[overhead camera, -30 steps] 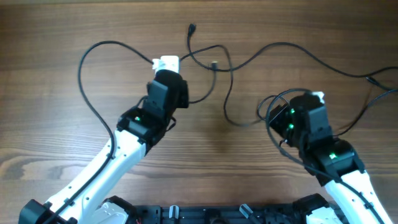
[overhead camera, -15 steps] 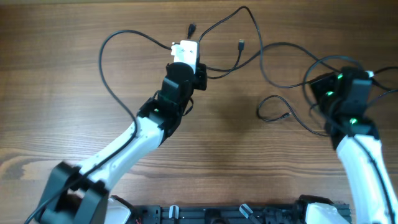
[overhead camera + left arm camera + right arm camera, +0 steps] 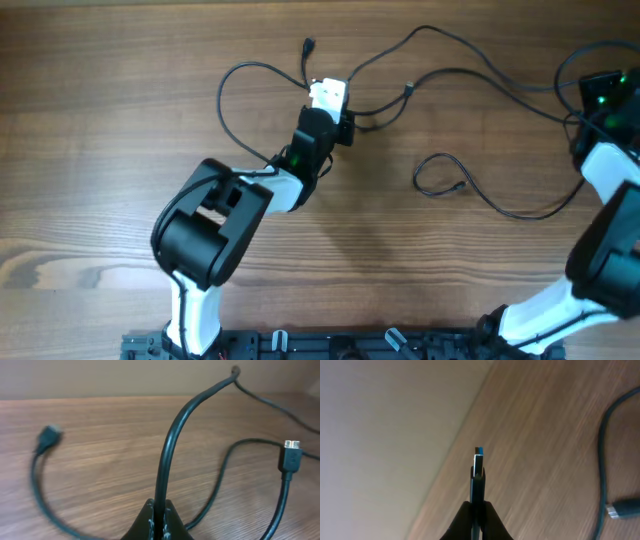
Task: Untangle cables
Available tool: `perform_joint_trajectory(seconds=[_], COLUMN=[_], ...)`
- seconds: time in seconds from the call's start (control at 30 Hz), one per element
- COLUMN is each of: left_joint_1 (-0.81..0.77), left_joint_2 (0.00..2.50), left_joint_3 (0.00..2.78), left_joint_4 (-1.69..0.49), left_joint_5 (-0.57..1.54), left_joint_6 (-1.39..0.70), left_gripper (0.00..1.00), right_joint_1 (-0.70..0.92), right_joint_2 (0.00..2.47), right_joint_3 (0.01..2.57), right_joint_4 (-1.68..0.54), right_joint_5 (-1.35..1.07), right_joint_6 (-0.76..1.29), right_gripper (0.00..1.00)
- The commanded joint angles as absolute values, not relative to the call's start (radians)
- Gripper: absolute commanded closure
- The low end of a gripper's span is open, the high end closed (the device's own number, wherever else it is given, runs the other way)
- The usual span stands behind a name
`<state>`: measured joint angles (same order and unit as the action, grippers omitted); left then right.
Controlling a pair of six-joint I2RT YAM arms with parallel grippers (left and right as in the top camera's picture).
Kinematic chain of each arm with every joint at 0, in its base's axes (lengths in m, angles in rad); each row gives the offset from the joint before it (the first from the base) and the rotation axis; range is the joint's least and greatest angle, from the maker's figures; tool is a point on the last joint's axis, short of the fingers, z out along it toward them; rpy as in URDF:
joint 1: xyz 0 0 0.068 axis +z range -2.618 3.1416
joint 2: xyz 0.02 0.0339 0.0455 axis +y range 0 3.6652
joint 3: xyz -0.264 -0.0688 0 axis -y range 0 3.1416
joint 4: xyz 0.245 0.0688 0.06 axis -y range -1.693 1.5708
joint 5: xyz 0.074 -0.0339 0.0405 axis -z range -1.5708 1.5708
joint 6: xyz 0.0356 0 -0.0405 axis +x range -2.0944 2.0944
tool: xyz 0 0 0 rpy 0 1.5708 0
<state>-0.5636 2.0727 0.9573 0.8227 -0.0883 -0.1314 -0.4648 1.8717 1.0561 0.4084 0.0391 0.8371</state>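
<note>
The robot's left gripper will release the silver-tipped cable on the bare wood level with the small loop (image 3: 331,165) in the middle of the table.
Thin black cables (image 3: 455,75) lie spread across the wooden table. My left gripper (image 3: 330,92) (image 3: 160,511) is shut on one cable (image 3: 172,435), which rises from the jaws and runs off to the far right. A dark plug (image 3: 48,437) lies to its left and a silver-tipped plug (image 3: 291,455) to its right. At the far right edge, my right gripper (image 3: 608,88) (image 3: 479,508) is shut on a flat plug end (image 3: 479,467) that sticks up between the fingers. Another cable makes a small loop (image 3: 438,172) at mid-table.
In the right wrist view the table's edge (image 3: 457,440) runs diagonally, with a plain beige surface beyond it. A cable (image 3: 604,455) with a silver plug (image 3: 620,510) lies to the right of that gripper. A wide cable loop (image 3: 228,105) sits left of the left gripper.
The left gripper has moved away and to the right with its cable. The right arm has swung to the far right edge, drawing its cable out; the tangle has spread wider.
</note>
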Motion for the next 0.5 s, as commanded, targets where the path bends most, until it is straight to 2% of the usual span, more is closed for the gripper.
perform_joint_trajectory(seconds=[0.0,0.17,0.47], left_joint_1=[-0.566,-0.566,-0.559], left_joint_2=[2.108,2.108,2.108], left_joint_3=[1.03,1.04,1.101], left_joint_4=[0.838,0.838,0.842], left_joint_5=[0.037,0.041,-0.043], left_joint_6=[-0.108,-0.108,-0.109], left_gripper=[0.96,0.96,0.96], right_joint_1=[-0.464,-0.493,-0.574], right_joint_2=[1.966,2.025,2.026], right_joint_3=[1.069,1.08,1.088], right_joint_4=[0.514,0.558,0.583], right_joint_5=[0.095,0.181,0.134], right_joint_6=[0.827,0.83,0.813], right_gripper=[0.95,0.95,0.95])
